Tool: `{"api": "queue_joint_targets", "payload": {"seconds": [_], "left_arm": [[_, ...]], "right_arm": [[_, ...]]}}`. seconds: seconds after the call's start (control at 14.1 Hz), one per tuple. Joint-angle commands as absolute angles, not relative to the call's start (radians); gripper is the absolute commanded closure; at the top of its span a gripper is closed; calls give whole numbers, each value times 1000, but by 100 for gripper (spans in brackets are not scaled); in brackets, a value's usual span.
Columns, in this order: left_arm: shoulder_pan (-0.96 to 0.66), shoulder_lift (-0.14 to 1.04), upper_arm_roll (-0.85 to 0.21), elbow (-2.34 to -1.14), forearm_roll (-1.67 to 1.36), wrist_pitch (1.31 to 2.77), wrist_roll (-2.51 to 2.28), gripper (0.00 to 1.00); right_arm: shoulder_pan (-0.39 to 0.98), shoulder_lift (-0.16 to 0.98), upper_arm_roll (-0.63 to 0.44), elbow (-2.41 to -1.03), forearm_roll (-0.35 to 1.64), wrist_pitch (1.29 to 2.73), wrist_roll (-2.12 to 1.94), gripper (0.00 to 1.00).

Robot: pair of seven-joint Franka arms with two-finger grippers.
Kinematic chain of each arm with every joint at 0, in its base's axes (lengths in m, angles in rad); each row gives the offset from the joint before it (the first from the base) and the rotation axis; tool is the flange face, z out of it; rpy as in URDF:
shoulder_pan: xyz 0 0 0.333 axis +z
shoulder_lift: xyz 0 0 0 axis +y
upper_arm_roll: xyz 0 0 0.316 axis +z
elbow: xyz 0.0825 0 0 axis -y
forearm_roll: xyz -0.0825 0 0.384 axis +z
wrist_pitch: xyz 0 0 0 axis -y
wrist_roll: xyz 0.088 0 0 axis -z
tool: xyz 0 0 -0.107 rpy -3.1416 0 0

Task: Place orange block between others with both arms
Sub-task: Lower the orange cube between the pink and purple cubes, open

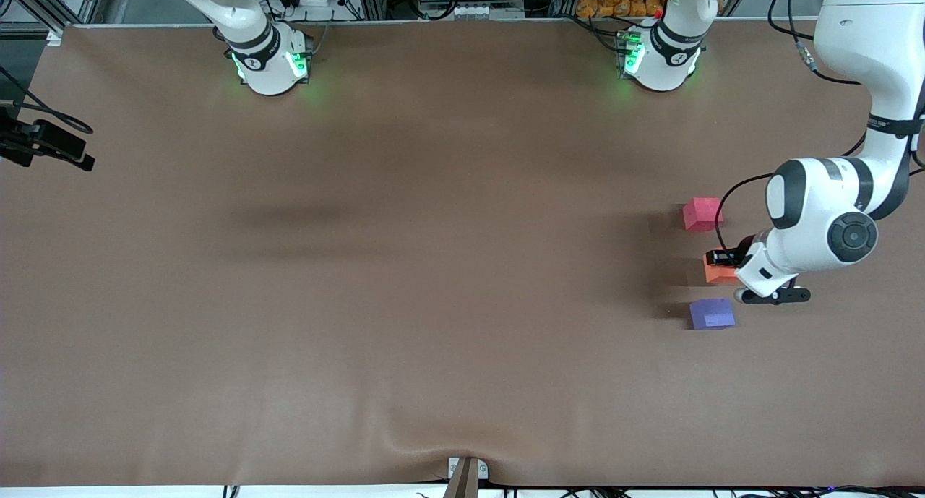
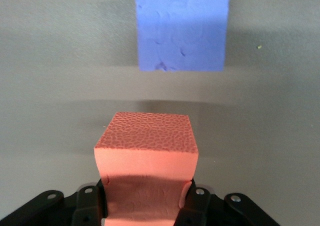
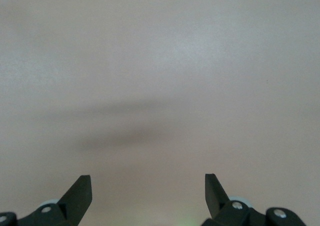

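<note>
My left gripper will let go of the orange block in the gap (image 1: 703,267) (image 2: 184,172) between the pinkish-red cube and the purple-blue cube, so that they line up.
My left gripper (image 1: 724,259) is shut on the orange block (image 1: 717,271), low over the table at the left arm's end. The block sits in the gap between the pinkish-red cube (image 1: 702,214), farther from the front camera, and the purple-blue cube (image 1: 712,314), nearer to it. In the left wrist view the left gripper (image 2: 145,192) squeezes the orange block (image 2: 145,148) at its sides, and the purple-blue cube (image 2: 182,28) lies just ahead. I cannot tell whether the block touches the table. My right gripper (image 3: 147,182) is open over bare table, holding nothing.
The brown table cover (image 1: 405,281) stretches wide toward the right arm's end. A black camera mount (image 1: 45,145) juts in at that end. A clamp (image 1: 466,473) sits at the table's near edge. The arms' green-lit bases (image 1: 273,63) stand along the table's back edge.
</note>
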State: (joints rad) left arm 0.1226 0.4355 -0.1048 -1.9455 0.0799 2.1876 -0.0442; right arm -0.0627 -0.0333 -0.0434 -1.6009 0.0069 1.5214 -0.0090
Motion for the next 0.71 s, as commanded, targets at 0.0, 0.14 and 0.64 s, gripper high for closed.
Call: {"api": "queue_joint_targets", "payload": {"seconds": [0.0, 0.14, 0.64], "left_arm": [[127, 397, -120, -2022, 100, 2242, -49, 100], [124, 411, -120, -2040, 100, 2298, -49, 100], [117, 471, -120, -2033, 101, 2359, -49, 67]], "right_arm": [[-48, -34, -58, -1586, 18, 1506, -2, 0], [-48, -34, -58, -1585, 20, 1506, 0, 0], [-45, -34, -57, -1577, 18, 1508, -2, 0]]}}
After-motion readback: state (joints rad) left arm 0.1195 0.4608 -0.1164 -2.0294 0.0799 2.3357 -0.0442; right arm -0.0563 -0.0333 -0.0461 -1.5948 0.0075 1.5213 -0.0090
